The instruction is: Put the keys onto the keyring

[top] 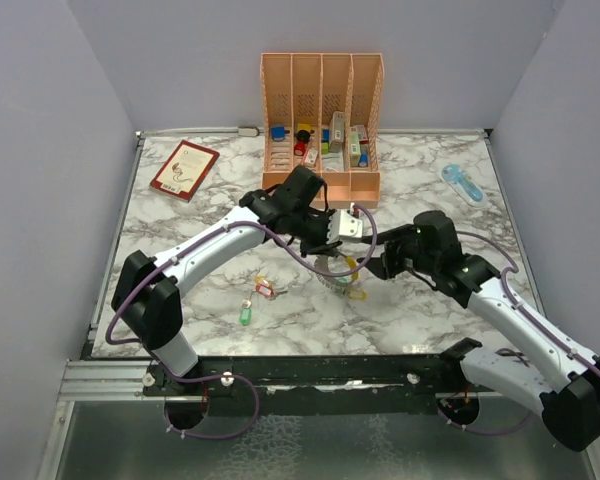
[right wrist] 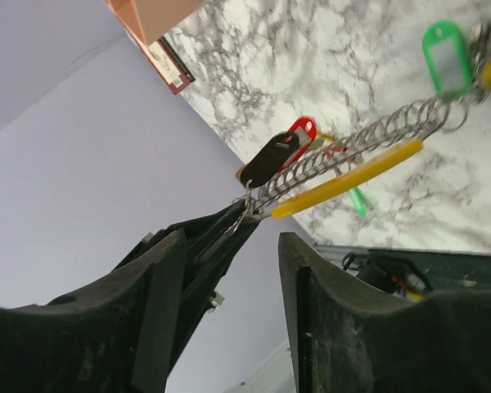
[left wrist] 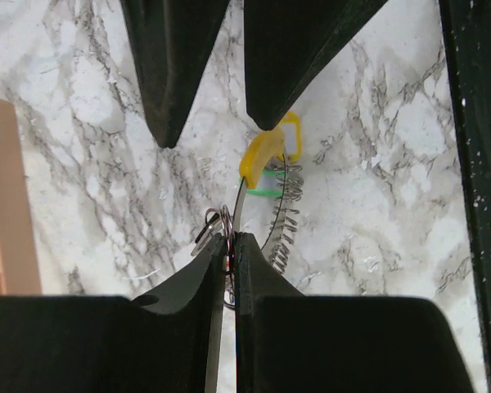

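Observation:
Next, I back my right gripper off, turn it, and pinch the tab's loose end (right wrist: 289, 142) from another side, because the keyring's metal tab is behind my left gripper's fingers.
My left gripper (left wrist: 229, 239) is shut on the keyring (left wrist: 286, 219), a flat metal ring with many small wire rings along its edge, holding it above the marble. A yellow tag (left wrist: 260, 157) and a green tag (left wrist: 266, 187) lie below the keyring. My right gripper (right wrist: 233, 239) is open with nothing between its jaws, just short of the keyring's small wire rings (right wrist: 352, 146) and its yellow grip (right wrist: 352, 176). In the top view the left gripper (top: 334, 250) and right gripper (top: 373, 267) meet at the table's middle. Loose keys lie to the left, one with a red tag (top: 264, 290) and one with a green tag (top: 246, 314).
A peach organizer (top: 322, 75) with small coloured blocks stands at the back centre. A red book (top: 184, 169) lies at the back left and a light blue object (top: 463, 183) at the back right. Grey walls close in on three sides.

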Controlling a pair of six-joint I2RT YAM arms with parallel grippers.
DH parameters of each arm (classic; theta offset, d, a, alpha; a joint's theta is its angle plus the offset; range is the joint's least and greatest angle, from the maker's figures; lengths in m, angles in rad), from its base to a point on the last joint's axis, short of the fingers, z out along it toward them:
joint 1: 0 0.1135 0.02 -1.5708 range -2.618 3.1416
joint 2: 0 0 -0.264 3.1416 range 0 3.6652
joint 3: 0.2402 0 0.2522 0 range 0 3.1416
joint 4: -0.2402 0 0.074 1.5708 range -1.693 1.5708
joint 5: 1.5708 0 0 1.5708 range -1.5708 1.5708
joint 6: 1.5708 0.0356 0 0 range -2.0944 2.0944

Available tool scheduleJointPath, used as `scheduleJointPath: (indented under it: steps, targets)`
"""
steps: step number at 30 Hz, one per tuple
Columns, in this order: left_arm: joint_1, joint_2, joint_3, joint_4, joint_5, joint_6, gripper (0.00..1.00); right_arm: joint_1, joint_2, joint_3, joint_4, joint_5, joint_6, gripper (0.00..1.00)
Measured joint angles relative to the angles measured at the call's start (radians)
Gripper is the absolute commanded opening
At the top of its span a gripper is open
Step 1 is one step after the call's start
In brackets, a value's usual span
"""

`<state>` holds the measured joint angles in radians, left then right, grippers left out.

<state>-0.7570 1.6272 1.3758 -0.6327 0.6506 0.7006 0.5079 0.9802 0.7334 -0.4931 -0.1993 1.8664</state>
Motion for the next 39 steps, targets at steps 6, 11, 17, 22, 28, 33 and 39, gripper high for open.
scheduleJointPath:
  steps: [6,11,17,22,28,33,39]
  targets:
    - [0.0,0.0,0.12,-0.109,-0.049,0.148,0.0,-0.097,-0.048,-0.091,0.204,0.016,-0.245,0.67]
    - [0.004,-0.004,0.203,-0.193,-0.045,0.284,0.0,-0.246,0.006,-0.134,0.451,-0.117,-0.532,0.74]
    - [0.005,-0.055,0.146,-0.227,-0.039,0.459,0.0,-0.3,0.161,0.029,0.547,-0.301,-0.92,0.79]
    - [0.005,-0.153,0.009,-0.213,-0.041,0.634,0.0,-0.3,0.13,0.075,0.573,-0.409,-1.236,0.79]
    - [0.01,-0.18,-0.074,-0.185,-0.043,0.871,0.0,-0.3,0.003,0.011,0.561,-0.489,-1.527,0.66]
    - [0.012,-0.173,-0.075,-0.185,-0.031,1.009,0.0,-0.295,-0.037,-0.102,0.56,-0.571,-1.63,0.57]
    - [0.023,-0.142,-0.056,-0.182,0.028,1.057,0.0,-0.267,-0.027,-0.119,0.518,-0.582,-1.685,0.58]
